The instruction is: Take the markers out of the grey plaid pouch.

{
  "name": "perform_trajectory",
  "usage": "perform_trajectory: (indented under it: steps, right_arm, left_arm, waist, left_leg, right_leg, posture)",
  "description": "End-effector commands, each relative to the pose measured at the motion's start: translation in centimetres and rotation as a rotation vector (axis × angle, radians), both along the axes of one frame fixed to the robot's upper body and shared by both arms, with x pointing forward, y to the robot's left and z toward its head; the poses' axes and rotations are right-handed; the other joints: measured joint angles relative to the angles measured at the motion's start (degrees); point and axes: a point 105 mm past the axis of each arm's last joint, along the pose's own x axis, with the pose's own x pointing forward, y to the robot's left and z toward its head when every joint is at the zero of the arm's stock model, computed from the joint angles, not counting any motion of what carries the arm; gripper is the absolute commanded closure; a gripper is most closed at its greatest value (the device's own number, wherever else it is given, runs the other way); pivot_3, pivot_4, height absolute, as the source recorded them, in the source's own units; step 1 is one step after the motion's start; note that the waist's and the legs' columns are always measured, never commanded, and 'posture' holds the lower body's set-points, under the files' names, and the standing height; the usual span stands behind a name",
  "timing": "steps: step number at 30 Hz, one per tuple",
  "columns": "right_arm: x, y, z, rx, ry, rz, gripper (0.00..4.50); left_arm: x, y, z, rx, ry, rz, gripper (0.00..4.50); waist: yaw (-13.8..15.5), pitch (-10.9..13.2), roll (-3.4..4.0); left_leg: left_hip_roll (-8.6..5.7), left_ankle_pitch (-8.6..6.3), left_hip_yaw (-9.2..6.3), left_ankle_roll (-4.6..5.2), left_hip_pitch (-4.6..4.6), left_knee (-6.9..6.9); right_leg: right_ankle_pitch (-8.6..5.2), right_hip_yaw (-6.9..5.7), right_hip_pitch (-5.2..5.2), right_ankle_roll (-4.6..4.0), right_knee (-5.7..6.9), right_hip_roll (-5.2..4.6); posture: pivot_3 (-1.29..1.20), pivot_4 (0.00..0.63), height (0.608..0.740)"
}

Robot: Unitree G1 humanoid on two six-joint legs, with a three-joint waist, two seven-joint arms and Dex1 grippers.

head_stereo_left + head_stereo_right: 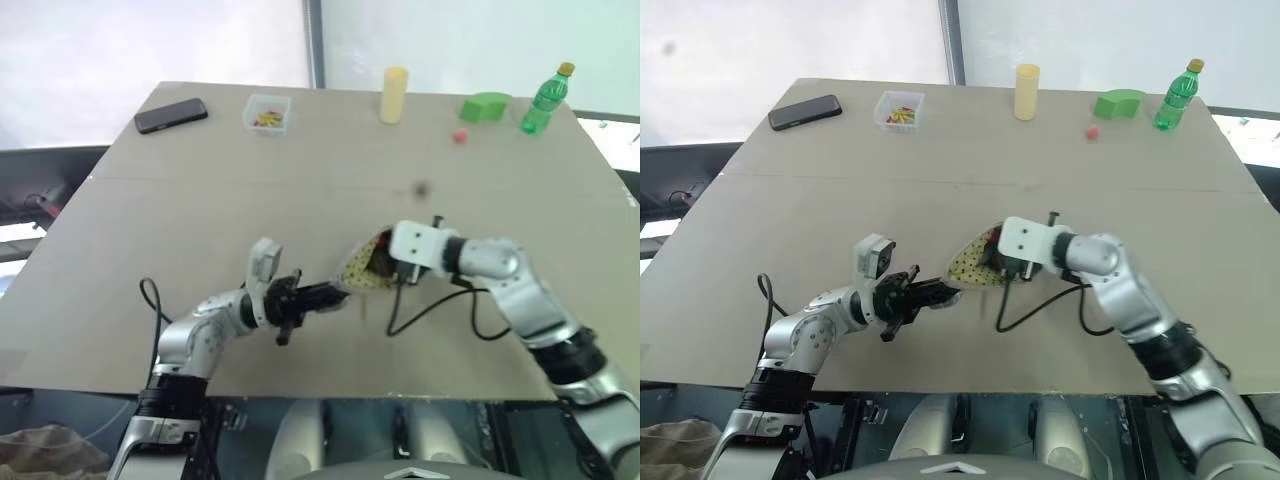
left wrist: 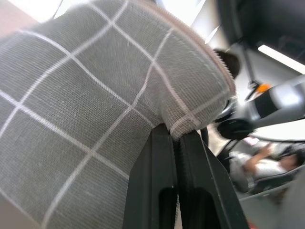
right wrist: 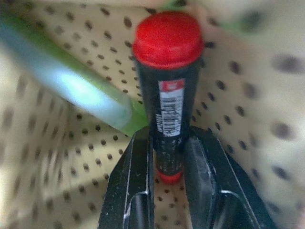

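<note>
My right gripper needs to release the black marker on the bare table (image 1: 499,268) next to the pouch, at a spot that is closer to me than the green block is.
The grey plaid pouch (image 1: 362,272) is held up over the middle of the table, its mouth open and its yellowish dotted lining (image 3: 238,95) showing. My left gripper (image 2: 178,138) is shut on the pouch's zipper edge (image 2: 190,119), pinching the fabric from the left side (image 1: 338,291). My right gripper (image 1: 385,264) reaches into the mouth from the right. Inside, its two fingers (image 3: 133,162) clasp a black marker with a red cap (image 3: 167,71). A green marker (image 3: 71,81) lies slanted beside it in the pouch.
Along the far edge of the table (image 1: 300,340) are a black phone (image 1: 171,115), a small clear box of coloured bits (image 1: 267,112), a yellow cylinder (image 1: 394,94), a tiny red ball (image 1: 459,137), a green block (image 1: 485,106) and a green bottle (image 1: 545,100). A black cable (image 1: 440,300) hangs under my right wrist.
</note>
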Motion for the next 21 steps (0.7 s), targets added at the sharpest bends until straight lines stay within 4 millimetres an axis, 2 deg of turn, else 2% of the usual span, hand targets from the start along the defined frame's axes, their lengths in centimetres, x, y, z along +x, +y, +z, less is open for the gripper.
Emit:
perform_trajectory:
  steps: [1,5,9,14,16,19,21]
  right_arm:
    - [-1.7,-2.7,4.2,0.076,0.007,-0.092,4.01]
    - [-5.3,-3.9,4.5,0.013,0.09,-0.068,4.01]
    - [-6.4,-3.9,4.3,0.076,0.175,-0.102,4.01]
    - [-6.4,-3.8,4.6,0.175,0.233,-0.156,4.01]
    - [-6.9,-3.4,6.0,0.302,0.244,-0.12,4.01]
    - [-7.2,-3.3,9.7,0.536,0.239,-0.051,4.01]
    - [-6.6,-4.5,13.2,0.694,0.175,-0.047,4.01]
  left_arm:
    - [-0.9,-1.4,3.1,-0.104,-0.044,-0.126,4.5]
    - [-0.2,-2.2,2.7,-0.085,-0.052,-0.135,4.5]
    - [0.4,-2.3,1.7,-0.048,-0.061,-0.134,4.5]
    - [1.0,-2.3,0.9,-0.012,-0.088,-0.112,4.5]
    - [1.3,-2.2,0.0,0.046,-0.14,-0.077,4.5]
    - [1.8,-2.0,-0.7,0.092,-0.2,-0.018,4.5]
    - [2.3,-1.8,-0.8,0.115,-0.263,0.046,4.5]
  waist:
    - [0.0,0.1,0.04]
    - [0.3,0.1,0.08]
    - [-0.2,0.1,0.07]
    - [-0.1,0.2,0.06]
    - [-0.1,0.2,0.06]
    - [-0.1,0.2,0.08]
    - [0.0,0.2,0.08]
  left_leg:
    - [-0.01,0.0,0.01,0.0,-0.03,0.0]
    - [-0.07,-0.01,-0.02,0.0,-0.02,-0.02]
    - [-0.13,-0.02,-0.04,-0.01,-0.02,-0.03]
    - [-0.02,-0.02,-0.05,-0.01,-0.04,-0.04]
    - [-0.07,-0.02,-0.05,-0.01,-0.15,-0.03]
    - [-0.13,-0.01,-0.09,0.01,-0.65,0.04]
    - [-0.17,-0.01,-0.11,0.01,-0.71,0.05]
  right_leg:
    - [0.0,0.0,-0.03,0.0,-0.02,0.0]
    - [-0.01,-0.05,-0.02,0.02,-0.06,0.04]
    - [-0.02,-0.04,-0.04,0.02,-0.09,0.1]
    - [-0.02,-0.04,-0.06,0.02,-0.1,-0.01]
    - [-0.01,-0.03,-0.14,0.02,-0.11,-0.07]
    - [0.02,-0.04,-0.5,0.01,-0.1,-0.04]
    - [0.02,-0.04,-0.53,0.01,-0.08,-0.02]
  posture:
    - [0.0,0.15,0.74]
    - [0.0,0.15,0.74]
    - [0.0,0.15,0.74]
    - [0.0,0.15,0.74]
    - [0.0,0.15,0.74]
    - [0.0,0.15,0.74]
    - [0.0,0.15,0.74]
